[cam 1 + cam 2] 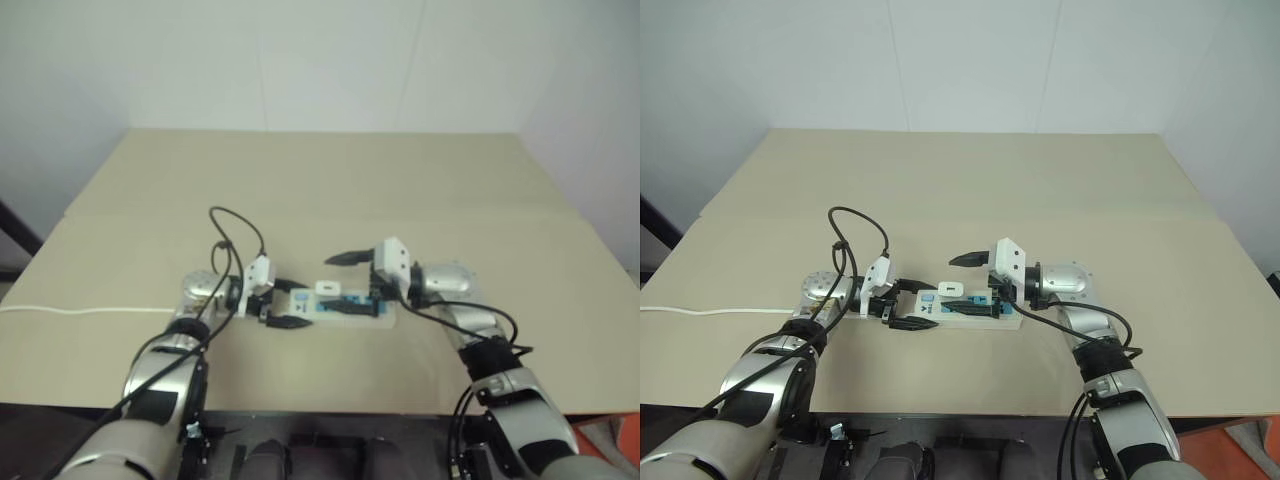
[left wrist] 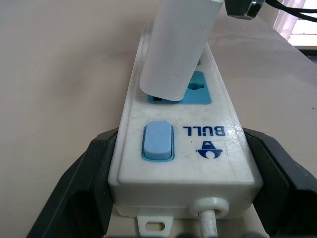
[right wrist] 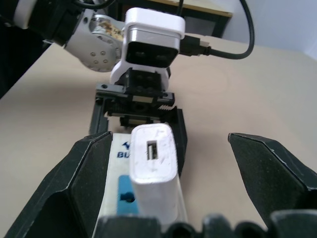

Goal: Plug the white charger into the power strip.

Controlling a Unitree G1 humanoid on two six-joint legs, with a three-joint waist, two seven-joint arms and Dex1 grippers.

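Note:
The white charger is leaning in the blue socket beside the switch. Next, my right gripper closes on the charger's sides [image 3: 155, 186] and straightens it before pushing it in.
The power strip [image 1: 352, 310] lies flat on the tan table, between my two grippers. My left gripper [image 1: 292, 304] is shut on its switch end, a black finger [image 2: 74, 183] pressed against each long side. The white charger [image 1: 327, 287] stands in the blue socket beside the switch [image 2: 158, 141], leaning slightly. My right gripper [image 1: 348, 283] is open and points left over the strip's other end. In the right wrist view its fingers [image 3: 79, 173] stand wide on either side of the charger [image 3: 152, 163] without touching it.
The strip's thin white cord [image 1: 70, 310] runs off the table's left edge. Black cables [image 1: 235, 225] loop above my left wrist. The table's front edge [image 1: 320, 408] is close behind my arms. Bare tabletop [image 1: 330, 190] stretches to the wall.

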